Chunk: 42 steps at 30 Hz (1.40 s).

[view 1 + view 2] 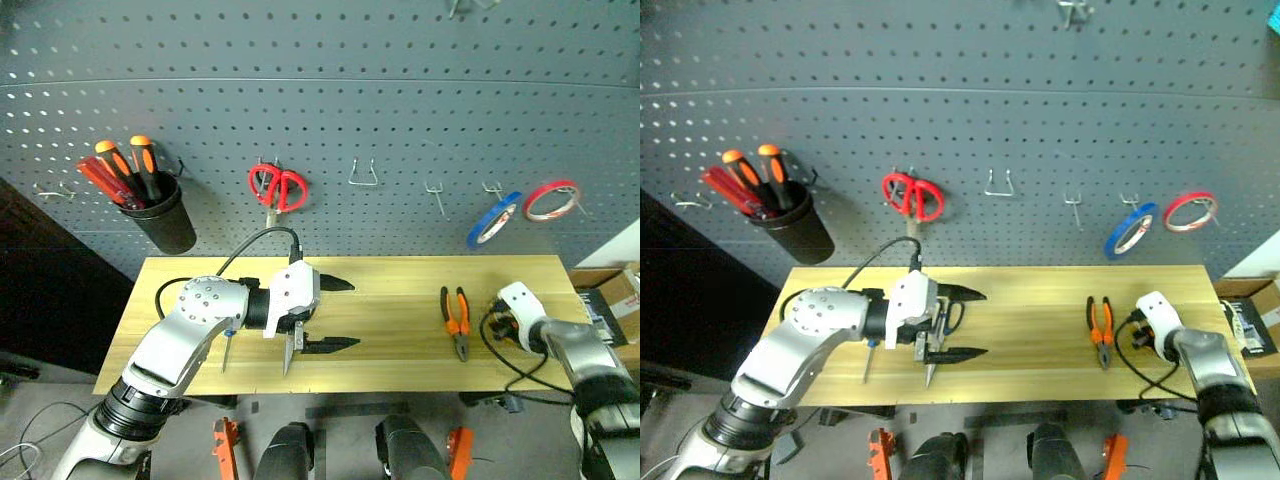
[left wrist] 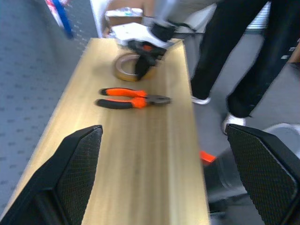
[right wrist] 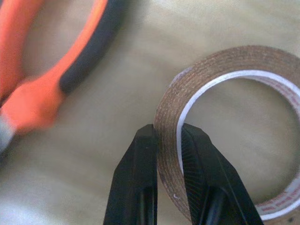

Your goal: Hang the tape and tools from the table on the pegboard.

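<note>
My right gripper should release the yellow tape on the bare pegboard hook [image 1: 436,206] beside the blue tape roll. The yellow tape is already held between its fingers.
On the light wooden table [image 1: 400,280], the yellow tape [image 3: 225,61] lies flat near the right end. My right gripper [image 3: 168,140] is shut on the roll's wall, one finger inside the ring and one outside. The orange-and-black pliers [image 1: 456,320] lie just left of it. My left gripper [image 1: 352,314] hovers open and empty over the table's left half, pointing right. Beneath it lie the steel scissors [image 1: 930,368] with dark handles and the small screwdriver [image 1: 228,350]. The dark grey pegboard [image 1: 400,100] rises behind the table.
On the pegboard hang a black cup of screwdrivers [image 1: 160,215], red scissors [image 1: 278,187], a blue tape roll [image 1: 493,220] and a red tape roll [image 1: 552,200]; bare hooks [image 1: 363,172] sit between. A cardboard box [image 1: 610,290] stands at the right. A person's legs [image 2: 243,47] are beyond the table's right end.
</note>
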### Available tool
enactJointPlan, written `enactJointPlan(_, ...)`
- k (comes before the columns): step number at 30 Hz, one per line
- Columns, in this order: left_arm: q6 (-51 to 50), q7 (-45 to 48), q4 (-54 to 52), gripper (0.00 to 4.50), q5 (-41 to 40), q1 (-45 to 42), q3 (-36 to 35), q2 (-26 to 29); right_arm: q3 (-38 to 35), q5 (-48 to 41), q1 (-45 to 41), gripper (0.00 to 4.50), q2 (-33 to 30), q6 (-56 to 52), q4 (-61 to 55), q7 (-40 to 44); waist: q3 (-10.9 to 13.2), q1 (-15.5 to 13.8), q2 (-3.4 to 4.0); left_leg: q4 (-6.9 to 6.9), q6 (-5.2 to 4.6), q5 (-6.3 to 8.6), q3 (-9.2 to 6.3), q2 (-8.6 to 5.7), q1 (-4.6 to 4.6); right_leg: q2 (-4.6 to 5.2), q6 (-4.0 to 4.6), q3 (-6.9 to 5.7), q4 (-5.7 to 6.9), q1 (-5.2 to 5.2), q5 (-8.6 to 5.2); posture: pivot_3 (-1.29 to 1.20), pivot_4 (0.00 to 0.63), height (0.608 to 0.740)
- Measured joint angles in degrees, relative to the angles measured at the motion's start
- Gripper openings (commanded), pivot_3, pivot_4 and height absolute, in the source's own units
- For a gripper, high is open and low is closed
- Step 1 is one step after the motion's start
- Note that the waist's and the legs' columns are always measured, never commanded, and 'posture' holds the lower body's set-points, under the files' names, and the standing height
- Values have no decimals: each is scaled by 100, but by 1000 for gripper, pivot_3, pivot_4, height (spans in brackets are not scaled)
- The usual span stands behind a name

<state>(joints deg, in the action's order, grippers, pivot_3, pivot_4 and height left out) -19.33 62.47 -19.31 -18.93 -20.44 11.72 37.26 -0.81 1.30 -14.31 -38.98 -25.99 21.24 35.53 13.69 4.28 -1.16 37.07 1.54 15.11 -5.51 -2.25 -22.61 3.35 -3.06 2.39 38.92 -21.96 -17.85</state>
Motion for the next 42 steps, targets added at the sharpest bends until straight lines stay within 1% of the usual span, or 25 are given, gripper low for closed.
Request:
enactJointPlan(1,27,-56,30,4454,-6,6,-90,-7,-224,-19,389,434,-50,-230,-887,-122,-2,-10,11,5,6,-4,2,-1,-29,2,-2,2,7,-30,1,-69,206,740)
enactJointPlan(4,111,-172,109,4454,-25,10,-257,-102,-816,-4,1208,434,-31,-760,-3201,-500,-3,9,11,2,6,-4,-1,5,-31,-5,-2,0,8,-33,1,-74,210,740)
enactJointPlan(6,179,-212,135,4454,-69,15,-335,-173,-925,193,1491,434,266,-969,-4455,-914,-6,18,7,1,5,-4,-9,10,-27,-11,-2,-4,9,-31,1,-80,210,740)
enactJointPlan(7,193,-221,135,4454,-121,16,-366,-208,-888,285,1557,434,472,-978,-4852,-1115,-5,18,7,1,9,-6,-13,10,-27,-11,-2,-6,10,-31,2,-81,211,740)
enactJointPlan(9,190,-248,136,4454,-221,15,-447,-275,-527,720,1662,434,803,-852,-5525,-1614,-5,19,8,1,18,-11,-12,5,-27,-10,-3,-5,14,-31,2,-82,209,740)
enactJointPlan(12,201,-326,170,4454,-334,-11,-580,-322,94,1559,1709,434,860,-270,-6071,-2161,-5,15,7,4,28,-17,-11,-1,-26,-6,-11,-3,10,-30,7,-80,205,740)
enactJointPlan(15,206,-447,232,4454,-372,-100,-678,-431,712,2009,1471,434,1020,277,-6175,-2357,-7,26,5,5,40,-25,-12,0,-25,-7,-11,-4,11,-29,7,-73,196,740)
enactJointPlan(17,206,-533,299,4454,-383,-214,-734,-507,1009,2040,1116,434,1223,577,-6014,-2365,-8,35,3,4,51,-32,-13,1,-23,-9,-10,-6,14,-29,8,-67,194,740)
enactJointPlan(19,203,-601,338,4454,-383,-246,-756,-513,1055,1975,781,434,1354,810,-5629,-2360,-8,38,2,4,51,-32,-12,0,-22,-9,-9,-5,13,-28,9,-59,192,740)
enactJointPlan(22,232,-722,383,4454,-364,-242,-761,-530,1068,1784,556,434,1477,1237,-4885,-2316,-10,29,0,1,51,-32,-14,1,-24,-8,-8,-7,11,-29,9,-51,190,740)
enactJointPlan(27,261,-953,405,4454,-338,-246,-769,-578,1102,1638,31,434,1489,1877,-3598,-2272,-10,28,0,2,51,-32,-10,0,-23,-8,-8,-3,12,-31,9,-43,191,740)
enactJointPlan(30,269,-1062,409,4454,-305,-248,-770,-583,1085,1540,-274,434,1504,2059,-3025,-2235,-10,32,0,1,51,-33,-12,2,-23,-9,-7,-5,16,-33,10,-42,191,740)
enactJointPlan(32,275,-1081,409,4454,-263,-243,-770,-579,1078,1536,-319,1163,1520,2151,-2891,-2209,-10,32,0,0,51,-33,-12,2,-24,-10,-7,-5,15,-33,10,-43,192,740)
enactJointPlan(35,307,-1154,430,4454,-188,-233,-767,-561,1079,1538,-214,2092,1584,2178,-2956,-2190,-10,33,0,1,51,-32,-10,1,-25,-9,-7,-4,14,-34,10,-46,194,740)
enactJointPlan(38,503,-1136,623,4454,-4,-178,-760,-420,1096,1565,440,3133,1786,1982,-3446,-2218,-12,26,1,-3,51,-32,-15,2,-25,-9,-7,-6,16,-34,9,-50,193,740)
enactJointPlan(39,613,-1072,741,4454,86,-140,-760,-315,1127,1589,772,3449,1930,1811,-3685,-2241,-12,23,1,-3,51,-32,-19,3,-25,-10,-7,-9,16,-34,9,-54,194,740)
enactJointPlan(40,704,-1027,856,4454,150,-124,-754,-252,1151,1598,981,3865,2028,1632,-3825,-2262,-11,22,2,-2,51,-32,-16,1,-25,-9,-7,-6,17,-35,9,-57,195,740)
enactJointPlan(42,929,-884,1061,4454,300,-93,-738,-100,1111,1595,1298,4485,2412,1022,-4182,-2369,-12,26,1,5,50,-32,-13,0,-23,-8,-6,-1,20,-34,11,-67,198,740)
